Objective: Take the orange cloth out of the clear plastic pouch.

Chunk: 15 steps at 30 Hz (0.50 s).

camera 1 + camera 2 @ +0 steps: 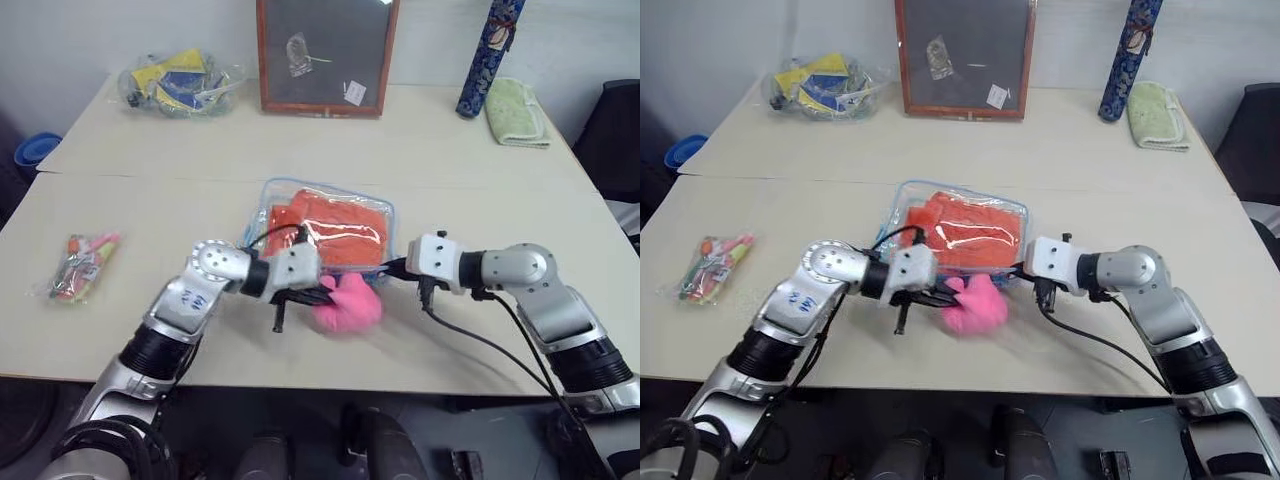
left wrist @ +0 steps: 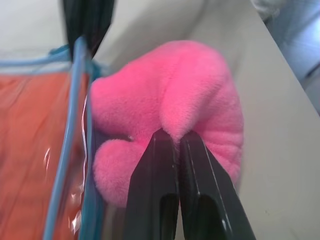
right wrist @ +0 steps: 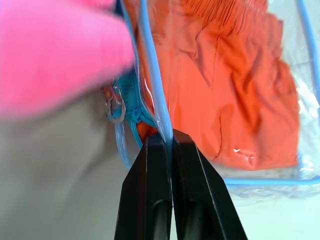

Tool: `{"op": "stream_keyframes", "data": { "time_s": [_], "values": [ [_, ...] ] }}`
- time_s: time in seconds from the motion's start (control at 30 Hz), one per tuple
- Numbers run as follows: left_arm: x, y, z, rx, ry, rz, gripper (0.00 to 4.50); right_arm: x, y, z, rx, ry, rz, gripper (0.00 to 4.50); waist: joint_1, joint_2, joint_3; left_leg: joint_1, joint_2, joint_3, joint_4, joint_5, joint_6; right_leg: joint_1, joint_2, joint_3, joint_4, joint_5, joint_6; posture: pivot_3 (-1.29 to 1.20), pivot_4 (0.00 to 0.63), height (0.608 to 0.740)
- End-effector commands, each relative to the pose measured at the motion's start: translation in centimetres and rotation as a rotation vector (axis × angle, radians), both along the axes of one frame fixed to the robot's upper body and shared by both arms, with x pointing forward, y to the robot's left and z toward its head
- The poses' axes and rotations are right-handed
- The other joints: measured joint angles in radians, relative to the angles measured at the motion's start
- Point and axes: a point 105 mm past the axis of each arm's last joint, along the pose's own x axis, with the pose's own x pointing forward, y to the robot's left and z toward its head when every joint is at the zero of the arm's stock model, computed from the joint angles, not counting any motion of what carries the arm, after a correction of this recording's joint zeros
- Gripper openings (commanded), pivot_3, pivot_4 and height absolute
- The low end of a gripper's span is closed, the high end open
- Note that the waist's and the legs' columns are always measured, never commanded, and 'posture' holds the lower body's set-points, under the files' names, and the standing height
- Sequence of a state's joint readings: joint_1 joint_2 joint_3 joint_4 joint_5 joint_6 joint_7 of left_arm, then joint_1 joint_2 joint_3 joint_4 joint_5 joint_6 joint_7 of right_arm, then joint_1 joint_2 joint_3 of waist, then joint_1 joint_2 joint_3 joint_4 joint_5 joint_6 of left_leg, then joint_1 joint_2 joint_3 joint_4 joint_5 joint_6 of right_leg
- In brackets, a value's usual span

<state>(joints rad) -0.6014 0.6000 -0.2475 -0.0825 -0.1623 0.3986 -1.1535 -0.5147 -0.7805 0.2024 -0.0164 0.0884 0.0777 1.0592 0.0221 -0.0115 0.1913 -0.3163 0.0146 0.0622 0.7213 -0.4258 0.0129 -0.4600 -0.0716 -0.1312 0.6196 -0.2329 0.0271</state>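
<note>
The pink plush toy will go down beside the pouch, on the side facing the colourful packet [image 1: 239, 291], set there by my left gripper.
The clear plastic pouch [image 1: 300, 186] with blue edging lies flat mid-table, the orange cloth [image 1: 330, 228] inside it. At its near edge sits a pink fluffy ball [image 1: 352, 306]. My left gripper [image 2: 174, 137] is shut on a fold of the pink ball [image 2: 175, 90], just beside the pouch's blue edge [image 2: 70, 145]. From the other side, my right gripper [image 3: 167, 136] is shut on the pouch's blue rim [image 3: 152, 85] next to the zipper pull [image 3: 116, 109], with the orange cloth [image 3: 235, 95] behind the plastic. In the left eye view the right gripper [image 1: 388, 270] meets the pouch's near right corner.
A framed blackboard [image 1: 325, 55] leans at the back. Back left lies a clear bag of yellow and blue items [image 1: 180, 85]. A small packet of colourful items [image 1: 85, 262] sits near left. Back right are a blue patterned tube [image 1: 490, 55] and a green towel [image 1: 517, 112].
</note>
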Motion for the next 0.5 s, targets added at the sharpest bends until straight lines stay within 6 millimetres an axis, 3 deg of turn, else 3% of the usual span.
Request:
{"op": "stream_keyframes", "data": {
  "time_s": [0.03,0.17,0.37,0.5],
  "values": [
    [0.7,5.2,2.2,-0.003,-0.033,0.167,0.00,-1.3,-1.7,1.5,-0.020,-0.041,0.038,0.03,-0.002,0.000,0.000,-0.001,0.000,0.000,0.000,0.000,0.000,-0.001,0.000,0.000,0.000,0.000,0.000,0.00,0.150,0.740],
    [0.8,8.9,3.4,-0.008,-0.048,0.293,0.00,-1.7,-2.6,1.6,-0.037,-0.060,0.059,0.03,-0.001,0.002,0.001,-0.001,0.000,0.000,0.000,0.000,-0.001,-0.001,-0.001,0.000,0.000,0.000,-0.001,0.00,0.150,0.740],
    [1.1,13.1,4.5,-0.003,-0.055,0.438,0.00,-3.3,-2.9,1.8,-0.024,-0.040,0.118,0.03,0.002,0.003,0.002,-0.001,0.000,0.000,0.000,0.000,-0.001,-0.001,-0.001,-0.001,0.000,0.000,-0.001,0.00,0.150,0.740],
    [0.2,15.2,4.6,0.034,-0.029,0.477,0.00,-4.1,-3.2,1.9,-0.012,-0.028,0.132,0.03,-0.003,0.005,0.003,-0.001,0.000,0.000,-0.001,0.000,-0.001,-0.002,-0.001,-0.001,0.000,0.000,-0.001,0.00,0.150,0.740]
  ]
}}
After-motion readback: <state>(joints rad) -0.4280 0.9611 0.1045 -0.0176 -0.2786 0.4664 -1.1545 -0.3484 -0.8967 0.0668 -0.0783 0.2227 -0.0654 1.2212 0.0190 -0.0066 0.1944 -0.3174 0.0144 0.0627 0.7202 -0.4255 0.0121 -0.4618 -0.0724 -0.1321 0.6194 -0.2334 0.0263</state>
